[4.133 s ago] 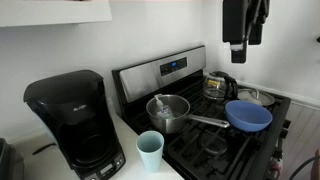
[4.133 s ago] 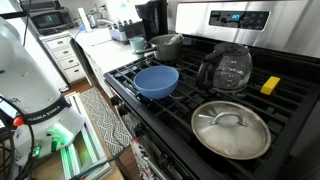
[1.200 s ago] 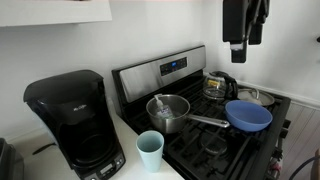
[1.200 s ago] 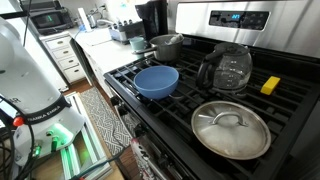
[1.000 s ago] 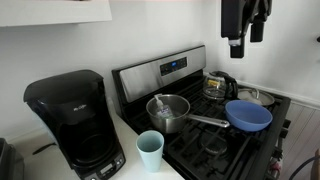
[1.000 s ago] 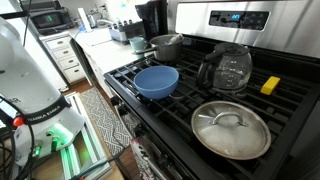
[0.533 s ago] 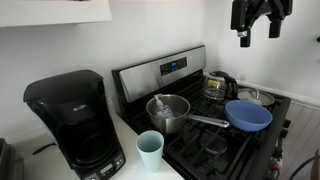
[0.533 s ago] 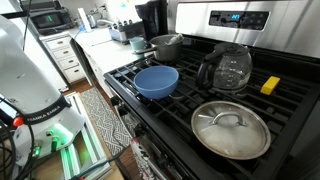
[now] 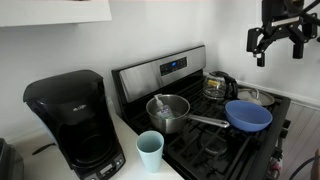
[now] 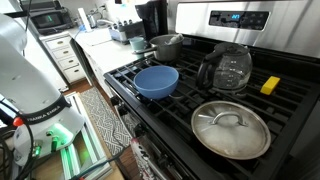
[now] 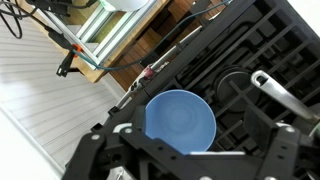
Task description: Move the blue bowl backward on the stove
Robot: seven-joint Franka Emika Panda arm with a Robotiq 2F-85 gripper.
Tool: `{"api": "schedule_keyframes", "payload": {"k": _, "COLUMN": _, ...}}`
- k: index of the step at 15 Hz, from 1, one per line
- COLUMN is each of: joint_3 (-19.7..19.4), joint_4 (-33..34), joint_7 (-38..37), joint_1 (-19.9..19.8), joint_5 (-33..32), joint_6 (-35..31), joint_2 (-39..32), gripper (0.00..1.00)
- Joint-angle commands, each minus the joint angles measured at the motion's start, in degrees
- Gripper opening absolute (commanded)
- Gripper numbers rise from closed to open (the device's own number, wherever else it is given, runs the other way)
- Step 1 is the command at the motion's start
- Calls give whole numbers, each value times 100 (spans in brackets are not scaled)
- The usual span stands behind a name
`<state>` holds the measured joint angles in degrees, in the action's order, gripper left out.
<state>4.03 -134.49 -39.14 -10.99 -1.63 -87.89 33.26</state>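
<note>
The blue bowl's rim (image 9: pixel 229 105) (image 11: pixel 212 138) has a side facing the steel saucepan. My gripper will go down to that side next and close there.
The blue bowl (image 9: pixel 248 115) sits empty on the black grates at the front of the stove (image 9: pixel 165 70), next to the saucepan's handle. It shows in both exterior views (image 10: pixel 157 80). In the wrist view the bowl (image 11: pixel 180 120) lies straight below the camera, on the stove's grates (image 11: pixel 250 50). My gripper (image 9: pixel 279 55) hangs high above the stove, well above the bowl, open and empty. In the wrist view its dark fingers (image 11: pixel 195 155) frame the bowl from far above.
A steel saucepan (image 9: pixel 168 112) stands behind the bowl toward the back panel. A glass carafe (image 10: pixel 226 68), a pan (image 10: pixel 231 128) lid and a yellow sponge (image 10: pixel 270 85) sit elsewhere on the stove, with a burner left empty. A light-blue cup (image 9: pixel 150 150) and a black coffee maker (image 9: pixel 75 120) stand on the counter.
My gripper has swung sideways across the top of the exterior view, dropped a little and turned. The bowl and the pots have not moved.
</note>
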Motion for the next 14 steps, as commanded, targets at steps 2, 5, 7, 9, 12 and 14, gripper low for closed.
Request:
{"api": "schedule_keyframes", "payload": {"k": 2, "joint_3": -61, "joint_4": -61, "joint_7": -425, "joint_1": -117, "joint_5": 7, "joint_6": -365, "joint_2": -171, "gripper": 100}}
{"api": "schedule_keyframes", "payload": {"k": 5, "joint_3": -373, "joint_4": -300, "joint_7": -892, "joint_1": -386, "joint_5": 40, "joint_6": -1123, "joint_2": -544, "gripper": 100}}
{"api": "schedule_keyframes", "payload": {"k": 7, "joint_3": -601, "joint_4": -420, "joint_7": -933, "joint_1": -504, "joint_5": 26, "joint_6": -1648, "joint_2": -910, "gripper": 100}}
{"api": "schedule_keyframes", "payload": {"k": 9, "joint_3": -774, "joint_4": -524, "joint_7": -922, "joint_1": -577, "joint_5": -9, "joint_6": -2255, "joint_2": -1250, "gripper": 100}}
{"api": "schedule_keyframes", "payload": {"k": 12, "joint_3": -856, "joint_4": -923, "joint_7": -1125, "joint_1": -575, "joint_5": 1, "joint_6": -3466, "joint_2": -1539, "gripper": 100}}
{"api": "schedule_keyframes", "payload": {"k": 14, "joint_3": -841, "joint_4": -1097, "joint_7": -1299, "joint_1": -559, "joint_5": -79, "joint_6": -3997, "joint_2": -1728, "gripper": 100}}
